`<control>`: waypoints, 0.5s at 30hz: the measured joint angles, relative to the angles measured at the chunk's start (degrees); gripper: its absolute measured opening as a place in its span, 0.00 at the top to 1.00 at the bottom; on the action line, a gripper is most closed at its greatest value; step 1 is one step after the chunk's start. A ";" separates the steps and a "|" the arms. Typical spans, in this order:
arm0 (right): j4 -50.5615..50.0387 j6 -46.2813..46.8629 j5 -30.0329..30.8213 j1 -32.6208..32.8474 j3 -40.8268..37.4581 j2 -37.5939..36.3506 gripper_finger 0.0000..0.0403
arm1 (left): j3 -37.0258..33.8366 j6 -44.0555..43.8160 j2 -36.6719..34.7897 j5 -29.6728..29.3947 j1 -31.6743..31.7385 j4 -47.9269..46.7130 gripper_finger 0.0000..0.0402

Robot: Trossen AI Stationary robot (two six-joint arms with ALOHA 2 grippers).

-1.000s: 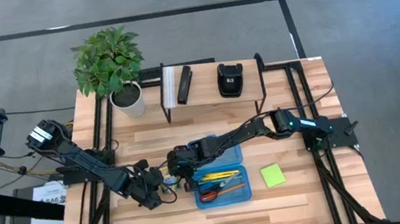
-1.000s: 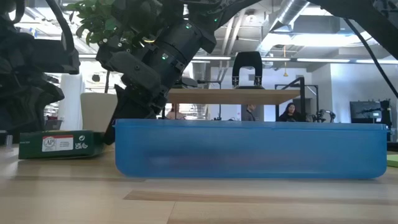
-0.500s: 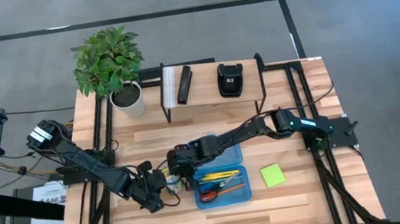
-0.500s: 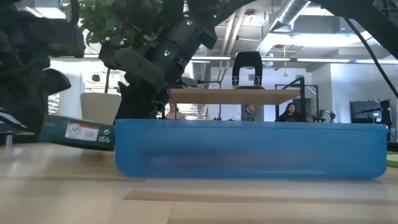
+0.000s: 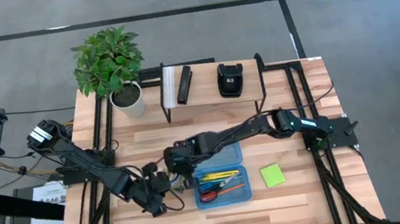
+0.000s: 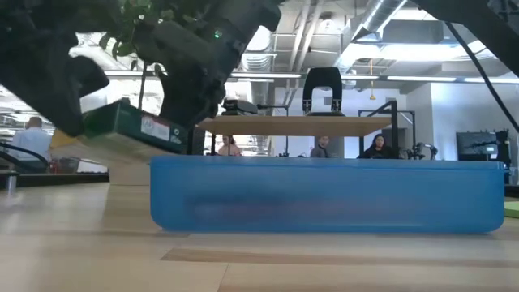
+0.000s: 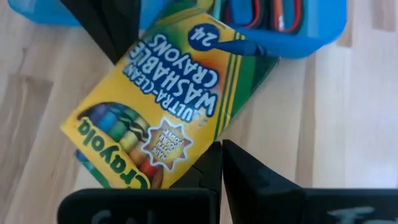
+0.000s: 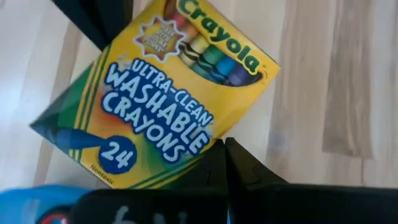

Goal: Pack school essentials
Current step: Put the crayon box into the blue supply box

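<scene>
The crayon box, now tilted above the tray's rim, will be let go by my left gripper across the blue tray's rim (image 5: 200, 186) (image 7: 224, 40), next to the yellow pencils.
The yellow-green crayon box (image 7: 161, 106) is off the table, tilted, just left of the blue tray (image 5: 230, 154). In the low view the crayon box (image 6: 134, 127) hangs above the tray's rim (image 6: 324, 162). My left gripper (image 5: 157, 187) is shut on one long edge. My right gripper (image 5: 177, 164) is shut on the opposite long edge. Yellow pencils (image 5: 220, 176) and orange-handled scissors (image 5: 211, 195) lie in the tray. The lime-green sticky-note pad (image 5: 273, 175) lies flat on the table right of the tray. My left gripper pinches the crayon box between its two fingers at the long edge (image 7: 202, 149) nearest it. The box is lifted clear and tilted. My right gripper pinches the opposite long edge (image 8: 208, 146) between its fingers; its dark fingers (image 7: 106, 25) show across the box in the left wrist view.
A potted plant (image 5: 108, 62) stands at the far left. A low wooden shelf (image 5: 214, 102) at the far side carries black and white bars (image 5: 178, 85) and a black pouch-like object (image 5: 229, 79). Bare tabletop lies near the front edge (image 5: 222, 221).
The crayon box lay flat on the table a second ago; one end rose first, and now the whole box is lifted clear and tilted. My left gripper has moved up and toward the tray with it. My right gripper has stayed beside the tray's left end.
</scene>
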 joint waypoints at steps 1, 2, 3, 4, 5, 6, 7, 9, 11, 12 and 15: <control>-0.83 0.01 -0.02 0.15 0.25 0.00 0.99 | 0.32 0.31 0.00 -0.19 0.00 -0.06 0.99; -1.82 0.01 -0.06 0.29 0.60 0.00 0.99 | 0.61 0.46 0.00 -0.26 0.00 -0.03 0.99; -2.77 0.01 -0.11 0.43 1.05 0.00 0.99 | 0.77 0.82 0.00 -0.27 0.00 0.38 0.99; -3.73 0.02 -0.16 0.58 1.43 0.00 0.99 | 0.90 1.19 0.00 -0.34 0.00 0.92 0.99; -4.75 0.03 -0.20 0.71 1.74 0.00 0.99 | 1.00 1.66 0.00 -0.41 0.00 1.52 0.99; -5.30 0.03 -0.20 0.85 1.84 0.00 0.99 | 1.02 2.21 0.00 -0.43 0.02 2.60 0.99; -5.50 0.01 -0.20 1.00 1.84 0.00 0.99 | 1.02 2.66 0.00 -0.37 0.02 3.78 0.99; -6.43 0.05 -0.26 1.20 1.84 0.00 0.99 | 1.06 3.88 0.00 -0.51 0.02 5.90 0.99; -8.07 0.46 -0.49 1.35 1.84 -0.38 0.99 | 1.06 5.30 0.00 -0.65 0.25 8.24 0.99; -9.22 0.86 -0.63 1.46 1.84 -0.68 0.99 | 1.06 6.05 0.00 -0.77 0.44 9.68 0.99; -10.73 1.59 -0.61 1.64 1.97 -1.12 0.99 | 1.09 8.41 0.00 -0.53 1.16 13.14 0.99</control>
